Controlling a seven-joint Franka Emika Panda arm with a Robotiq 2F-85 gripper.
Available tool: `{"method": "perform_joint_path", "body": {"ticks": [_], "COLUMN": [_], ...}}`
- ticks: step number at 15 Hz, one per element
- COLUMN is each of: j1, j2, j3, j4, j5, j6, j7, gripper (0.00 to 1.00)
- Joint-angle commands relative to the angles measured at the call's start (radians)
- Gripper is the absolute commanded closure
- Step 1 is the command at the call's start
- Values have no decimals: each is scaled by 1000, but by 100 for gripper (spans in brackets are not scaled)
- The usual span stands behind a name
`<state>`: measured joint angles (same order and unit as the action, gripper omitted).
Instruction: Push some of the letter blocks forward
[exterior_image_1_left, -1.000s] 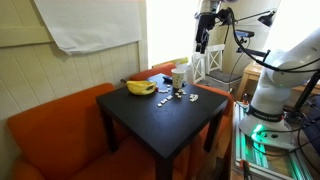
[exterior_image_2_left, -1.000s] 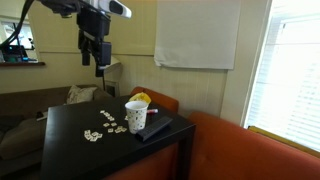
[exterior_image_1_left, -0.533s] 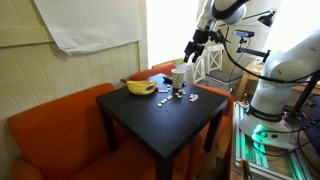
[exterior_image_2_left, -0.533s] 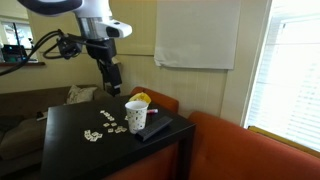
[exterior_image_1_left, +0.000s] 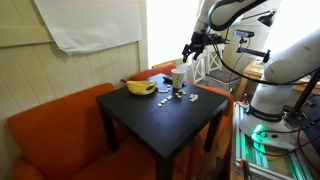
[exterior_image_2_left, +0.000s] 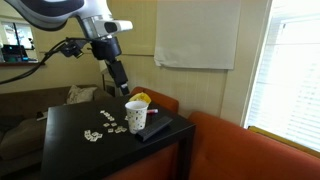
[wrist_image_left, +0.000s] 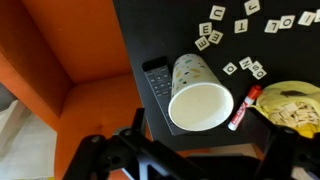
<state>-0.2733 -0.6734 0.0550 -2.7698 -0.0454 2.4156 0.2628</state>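
The robot's gripper will next go to the cluster of letter blocks (exterior_image_1_left: 194, 97) (wrist_image_left: 208, 35) nearest the base of the robot's arm, apart from those in front of the white paper cup, and close there.
Several small white letter blocks (exterior_image_1_left: 172, 98) lie scattered on the black table (exterior_image_1_left: 150, 120). They also show in an exterior view (exterior_image_2_left: 100, 124) and at the top of the wrist view (wrist_image_left: 215, 36). My gripper (exterior_image_1_left: 189, 49) hangs in the air above the table's far edge, over the white paper cup (exterior_image_1_left: 180, 75), well clear of the blocks. In an exterior view (exterior_image_2_left: 123, 86) it is tilted, just above the cup (exterior_image_2_left: 136, 115). In the wrist view the two fingers (wrist_image_left: 200, 165) are spread wide with nothing between them.
A yellow banana-shaped pouch of letter tiles lies near the cup and shows in the wrist view (wrist_image_left: 295, 105). A dark remote (wrist_image_left: 160, 80) and a red marker (wrist_image_left: 245, 105) lie beside the cup (wrist_image_left: 200, 95). An orange sofa (exterior_image_1_left: 50, 125) wraps around the table.
The arm has come down from high above and tilted toward the cup. The blocks, the cup and the pouch have not moved.
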Motion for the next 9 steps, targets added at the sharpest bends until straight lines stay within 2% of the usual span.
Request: {"method": "perform_joint_path", "body": {"ticks": [1,4,5,9], "j1": [-14,49,74,179], "j2": [-53,-29,-16,52], "j3": [42,-5,-29,-116], "j4": [4,12,13,5], "j5": [-55,-14,10,152], "j6": [-179,-368,-395,-361], "j7": [83,16,-15,-138], "gripper": [0,0,0,0]}}
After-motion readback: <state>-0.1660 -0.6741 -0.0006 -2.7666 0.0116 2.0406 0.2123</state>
